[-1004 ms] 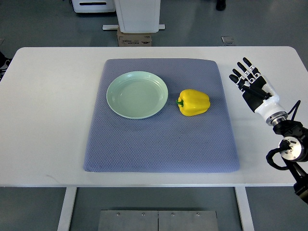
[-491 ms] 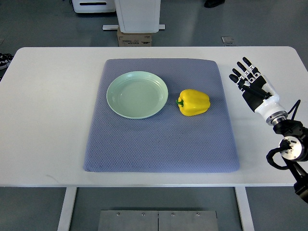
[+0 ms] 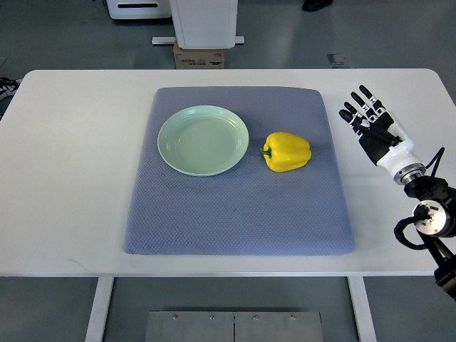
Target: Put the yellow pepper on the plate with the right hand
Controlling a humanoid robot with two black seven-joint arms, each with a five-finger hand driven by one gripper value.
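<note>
My right gripper will move to the yellow pepper next and close around the middle of its body (image 3: 288, 152), so that its green stem is left free.
A yellow pepper (image 3: 287, 152) lies on its side on the grey-blue mat (image 3: 235, 214), its green stem pointing left. A pale green plate (image 3: 203, 140) sits on the mat just left of the pepper, empty. My right hand (image 3: 365, 114) rests over the white table to the right of the mat, fingers stretched out and holding nothing, well apart from the pepper. The left arm is out of view.
The white table (image 3: 71, 157) extends around the mat on all sides. Beyond its far edge stand a white pedestal base (image 3: 205, 25) and a cardboard box (image 3: 199, 57) on the floor.
</note>
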